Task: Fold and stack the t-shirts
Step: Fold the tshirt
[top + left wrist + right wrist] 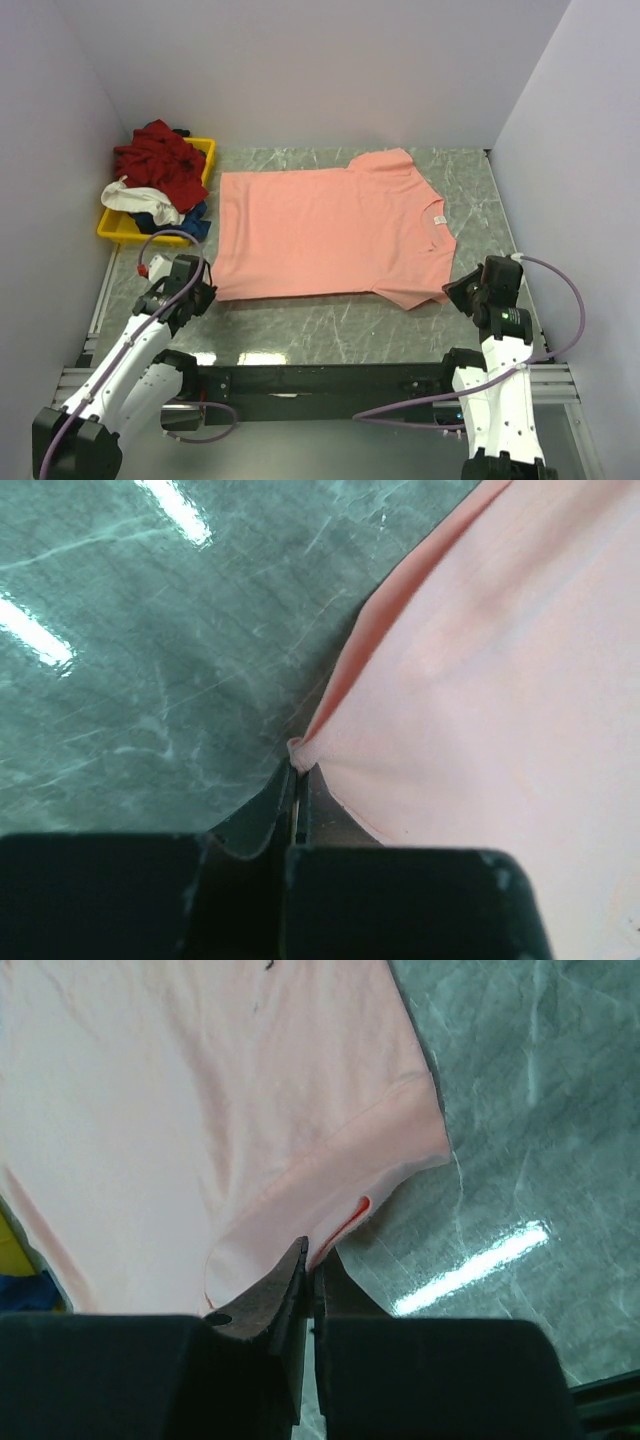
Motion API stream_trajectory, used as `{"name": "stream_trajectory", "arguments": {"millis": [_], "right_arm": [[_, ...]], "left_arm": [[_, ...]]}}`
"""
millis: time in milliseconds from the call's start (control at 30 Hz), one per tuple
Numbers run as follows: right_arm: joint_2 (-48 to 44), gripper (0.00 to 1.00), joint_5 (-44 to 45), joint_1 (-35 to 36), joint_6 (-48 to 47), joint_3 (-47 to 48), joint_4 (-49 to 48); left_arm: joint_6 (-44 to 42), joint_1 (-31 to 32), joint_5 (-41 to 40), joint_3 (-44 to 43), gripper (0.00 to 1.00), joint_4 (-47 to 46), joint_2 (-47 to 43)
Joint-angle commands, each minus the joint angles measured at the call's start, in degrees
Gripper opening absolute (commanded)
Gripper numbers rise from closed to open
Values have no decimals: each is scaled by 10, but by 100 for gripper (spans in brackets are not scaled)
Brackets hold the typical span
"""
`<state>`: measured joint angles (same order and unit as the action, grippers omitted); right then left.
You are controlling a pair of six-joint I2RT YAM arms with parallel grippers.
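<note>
The near sleeve, now on the shirt spread flat on the marble table, will be let go by my right gripper on the salmon-pink t-shirt's chest (393, 221), a bit beyond the neck.
A salmon-pink t-shirt (325, 232) lies spread flat on the marble table, its neck with a white label (438, 219) pointing right. My left gripper (205, 295) is shut on the shirt's near-left hem corner (297, 750). My right gripper (458, 293) is shut on the edge of the near sleeve (345, 1228). The pink cloth fills the right of the left wrist view (500, 680) and the upper left of the right wrist view (200, 1110). Dark red (160, 160), white (140, 198) and blue (190, 222) shirts lie piled in the yellow tray.
The yellow tray (205, 152) stands at the back left by the left wall. White walls close in the table on the left, back and right. Bare marble (330, 325) lies between the shirt and the near edge.
</note>
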<state>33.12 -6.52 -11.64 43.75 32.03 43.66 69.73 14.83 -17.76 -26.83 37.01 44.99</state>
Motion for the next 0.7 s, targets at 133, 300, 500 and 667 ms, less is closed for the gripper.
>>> {"name": "stream_trajectory", "arguments": {"millis": [133,300,500,667], "right_arm": [[-25,0,-21,-4,-12,30,-22],[64,0,-68,-2,-6,40,-116],[253,0,-40,42,5,110,-221],[452,0,-1,105,-23,245,-212]], "left_arm": [[-20,0,-18,-53,1,-2,-4],[-50,0,-11,-96,1,-61,114],[-79,0,-11,-230,1,-85,295],[-97,-4,-16,-299,1,-85,397]]}}
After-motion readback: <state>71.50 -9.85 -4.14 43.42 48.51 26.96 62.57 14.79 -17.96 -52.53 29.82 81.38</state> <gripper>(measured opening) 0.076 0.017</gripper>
